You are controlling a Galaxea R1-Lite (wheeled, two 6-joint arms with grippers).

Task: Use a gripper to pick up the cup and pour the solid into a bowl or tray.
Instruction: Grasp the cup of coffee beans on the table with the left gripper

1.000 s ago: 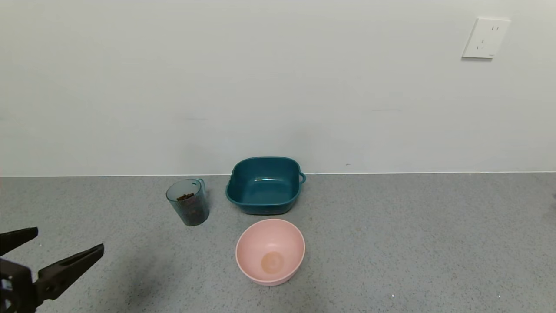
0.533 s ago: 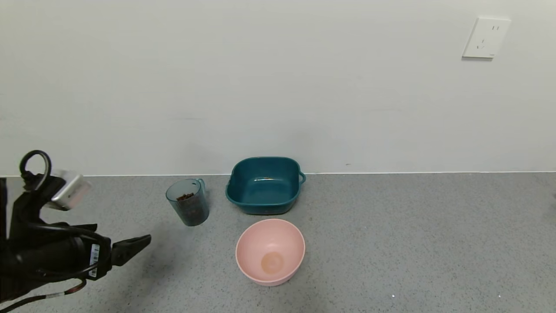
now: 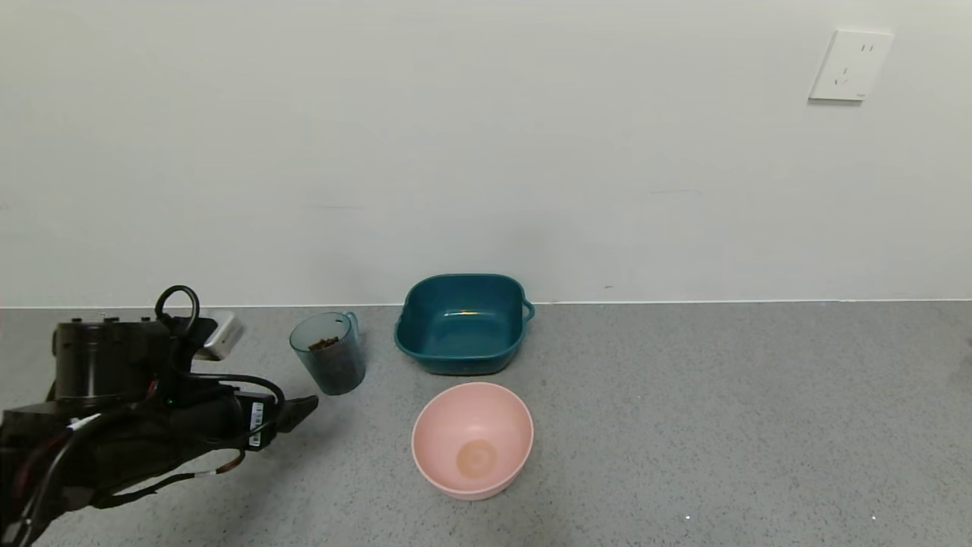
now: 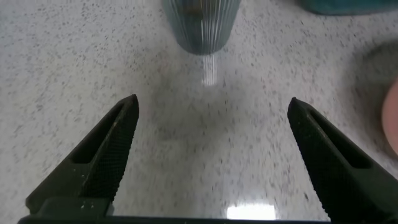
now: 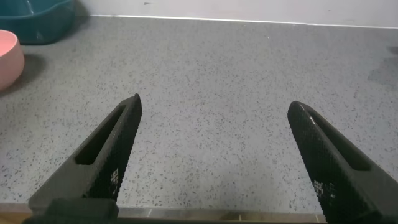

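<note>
The cup's handle is on the far side. My left gripper will close on the body of the cup (image 3: 334, 365) (image 4: 203, 20), below the cup's rim.
The translucent grey-teal cup (image 3: 328, 353) stands upright on the grey counter, with dark brown pellets (image 3: 325, 344) inside. The dark teal basin (image 3: 462, 324) sits just to its right, near the wall, and looks empty. My left gripper (image 3: 304, 410) is open, low over the counter, a short way in front and left of the cup, pointing at it. In the left wrist view the cup's ribbed base (image 4: 202, 25) lies ahead between the open fingers (image 4: 211, 106). My right gripper (image 5: 214, 106) is open over bare counter, outside the head view.
A round pale pink bowl (image 3: 471, 439) sits in front of the basin; it also shows in the right wrist view (image 5: 9, 59). The wall runs close behind the cup and basin. A wall socket (image 3: 849, 65) is high on the right.
My left arm has swung in from the far left toward the cup, and its fingertip now sits just short of it. Cup, basin and pink bowl have not moved.
</note>
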